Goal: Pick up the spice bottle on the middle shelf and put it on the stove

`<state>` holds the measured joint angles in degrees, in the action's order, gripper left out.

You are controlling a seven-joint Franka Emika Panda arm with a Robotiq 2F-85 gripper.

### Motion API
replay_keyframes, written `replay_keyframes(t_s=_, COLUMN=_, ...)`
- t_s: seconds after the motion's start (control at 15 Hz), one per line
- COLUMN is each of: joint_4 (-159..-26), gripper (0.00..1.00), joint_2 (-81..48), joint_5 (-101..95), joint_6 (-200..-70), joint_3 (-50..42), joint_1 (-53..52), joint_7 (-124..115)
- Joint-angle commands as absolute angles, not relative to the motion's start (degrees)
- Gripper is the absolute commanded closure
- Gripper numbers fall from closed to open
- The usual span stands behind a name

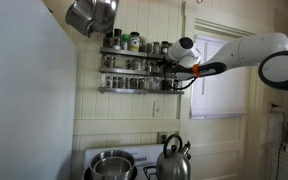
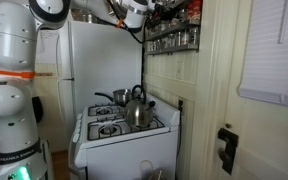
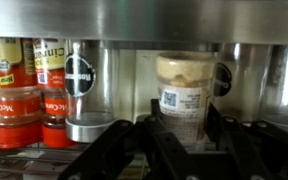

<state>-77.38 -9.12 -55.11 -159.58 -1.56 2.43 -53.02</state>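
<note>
The spice bottle, held by its upper half point(image 3: 184, 85), tips top-forward under the metal level, so I need to open, back off and line up again.
In the wrist view the spice bottle point(image 3: 184, 88), a pale cream jar with a white label and a square code, stands between my black fingers point(image 3: 156, 125). My gripper point(image 3: 184, 125) is shut on its upper half. The bottle sits among other jars under a metal tier. In an exterior view my gripper point(image 1: 168, 63) reaches from the right into the middle shelf point(image 1: 124, 72) of the grey wall rack, and the bottle itself is too small to make out there. The white stove point(image 1: 96, 155) stands below the rack, and it also shows in an exterior view as the stove point(image 2: 119, 135).
Red-labelled jars point(image 3: 19, 95) and a clear jar with a dark round label point(image 3: 81, 80) stand left of the bottle. A steel pot point(image 1: 112, 165) and a kettle point(image 1: 172, 160) sit on the stove. The kettle point(image 2: 136, 108) occupies a back burner. A metal pot point(image 1: 91, 15) hangs above the rack.
</note>
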Motion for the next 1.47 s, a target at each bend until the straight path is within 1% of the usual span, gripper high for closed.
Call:
replay_keyframes(t_s=0.0, joint_4=-81.1, gripper=0.82, joint_2=-7.1, joint_5=-63.0, joint_6=-161.7, joint_3=-3.0, joint_1=1.7, joint_7=-60.1)
replay_keyframes(t_s=0.4, joint_4=-84.3, gripper=0.82, joint_2=-5.4, joint_5=-71.7, joint_6=-161.7, joint_3=-2.8, joint_1=1.9, joint_7=-68.0)
replay_keyframes(t_s=0.73, joint_4=-86.6, gripper=0.82, joint_2=-3.8, joint_5=-75.0, joint_6=-161.8, joint_3=-2.4, joint_1=2.2, joint_7=-71.6)
replay_keyframes(t_s=0.8, joint_4=-87.2, gripper=0.32, joint_2=-3.5, joint_5=-74.4, joint_6=-161.9, joint_3=-2.2, joint_1=2.3, joint_7=-71.3)
replay_keyframes(t_s=0.87, joint_4=-87.4, gripper=0.3, joint_2=-3.3, joint_5=-74.2, joint_6=-161.9, joint_3=-2.2, joint_1=2.4, joint_7=-71.2)
replay_keyframes(t_s=0.93, joint_4=-88.3, gripper=0.25, joint_2=-2.9, joint_5=-73.0, joint_6=-162.2, joint_3=-2.0, joint_1=2.5, joint_7=-70.2)
replay_keyframes(t_s=1.0, joint_4=-89.3, gripper=0.18, joint_2=-2.3, joint_5=-72.3, joint_6=-162.2, joint_3=-1.9, joint_1=2.5, joint_7=-69.6)
replay_keyframes(t_s=1.07, joint_4=-90.4, gripper=0.09, joint_2=-1.7, joint_5=-71.4, joint_6=-162.3, joint_3=-1.7, joint_1=2.6, joint_7=-68.9)
replay_keyframes(t_s=1.13, joint_4=-91.6, gripper=0.02, joint_2=-1.0, joint_5=-70.1, joint_6=-162.2, joint_3=-1.5, joint_1=2.6, joint_7=-67.8)
replay_keyframes(t_s=1.2, joint_4=-92.6, gripper=0.0, joint_2=-0.4, joint_5=-69.1, joint_6=-162.2, joint_3=-1.3, joint_1=2.6, joint_7=-67.2)
replay_keyframes(t_s=1.4, joint_4=-94.0, gripper=0.0, joint_2=0.9, joint_5=-68.3, joint_6=-161.7, joint_3=-1.1, joint_1=2.5, joint_7=-66.5)
